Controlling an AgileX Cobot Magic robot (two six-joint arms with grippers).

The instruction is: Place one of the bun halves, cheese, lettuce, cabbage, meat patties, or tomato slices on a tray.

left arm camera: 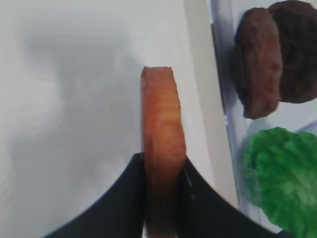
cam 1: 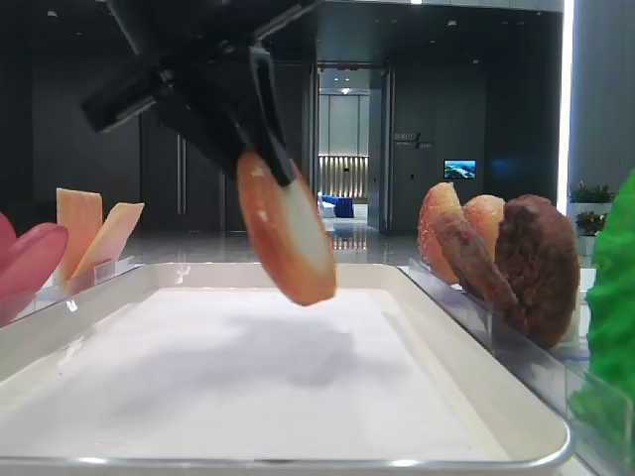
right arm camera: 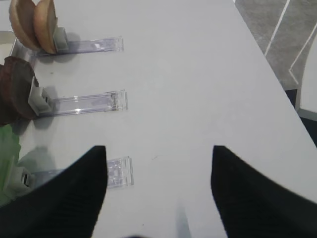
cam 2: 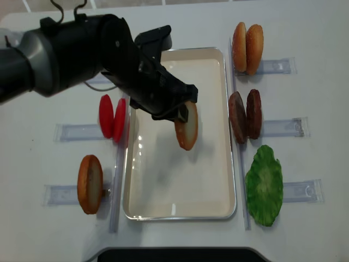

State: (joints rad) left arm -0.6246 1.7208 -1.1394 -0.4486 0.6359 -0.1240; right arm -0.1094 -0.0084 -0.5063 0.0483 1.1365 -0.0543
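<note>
I should use my left gripper to set the bun half down and let it go on the middle of the tray (cam 2: 168, 139) (left arm camera: 116, 104), slightly toward the tomato slices.
My left gripper (cam 2: 182, 106) is shut on a bun half (cam 2: 187, 128), a golden-brown disc held on edge and tilted above the middle of the off-white tray (cam 2: 215, 71). In the left wrist view both black fingers (left arm camera: 124, 198) press the bun half (left arm camera: 161, 114) over the tray lining (left arm camera: 74, 99). From the low view the bun half (cam 1: 288, 238) hangs just clear of the tray (cam 1: 298, 464). My right gripper (right arm camera: 158, 188) stands open over bare table, holding nothing. The lettuce is at the front right, beside the tray.
Clear holders flank the tray. On the right are bun halves (cam 2: 246, 48), meat patties (cam 2: 245, 115) and lettuce (cam 2: 264, 185). On the left are tomato slices (cam 2: 112, 117) and another bun half (cam 2: 90, 184). Cheese (cam 1: 89, 233) stands at the back left.
</note>
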